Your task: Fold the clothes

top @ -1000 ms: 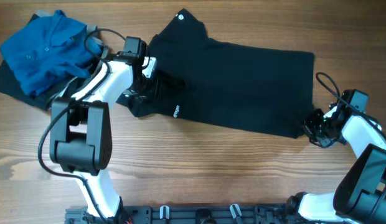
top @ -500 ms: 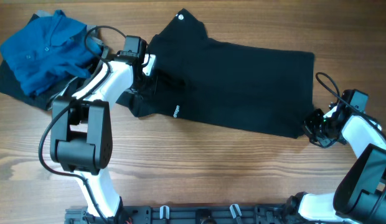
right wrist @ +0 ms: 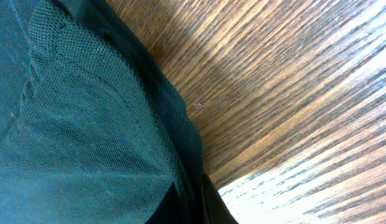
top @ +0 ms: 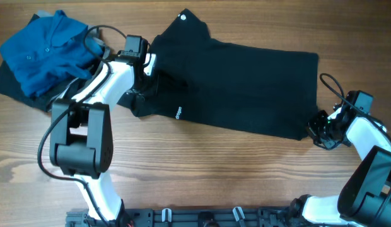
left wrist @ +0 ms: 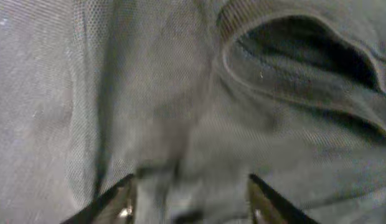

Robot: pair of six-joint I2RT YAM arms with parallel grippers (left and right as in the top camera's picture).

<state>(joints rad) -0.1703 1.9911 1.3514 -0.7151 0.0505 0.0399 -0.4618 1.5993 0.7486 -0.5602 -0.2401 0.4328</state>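
Note:
My left gripper will take the outer edge (top: 134, 104) of the garment's end, which lies bunched beneath it, and pull it out flat before folding.
The clothes (top: 246, 82), one black garment, lie spread across the middle of the table, with a small white logo (top: 178, 113) near the front left edge and a white tag (top: 184, 17) at the far corner. My left gripper (top: 147, 87) is over the garment's bunched left end. In the left wrist view its fingers (left wrist: 118, 202) stand apart, and the gripper (left wrist: 193, 202) has rumpled fabric (left wrist: 180, 93) beneath and between them. My right gripper (top: 316, 129) sits at the garment's front right corner. In the right wrist view this gripper (right wrist: 189, 180) is shut on the hem (right wrist: 174, 137).
A bright blue collared shirt (top: 44, 50) lies heaped on a dark cloth (top: 12, 85) at the far left. Bare wooden table (top: 214, 170) runs along the front. The arms' mounting rail (top: 202, 217) is at the near edge. A cable (top: 331, 85) loops by the right wrist.
The left wrist has shifted slightly toward the far edge. The garment and the right arm have stayed where they were.

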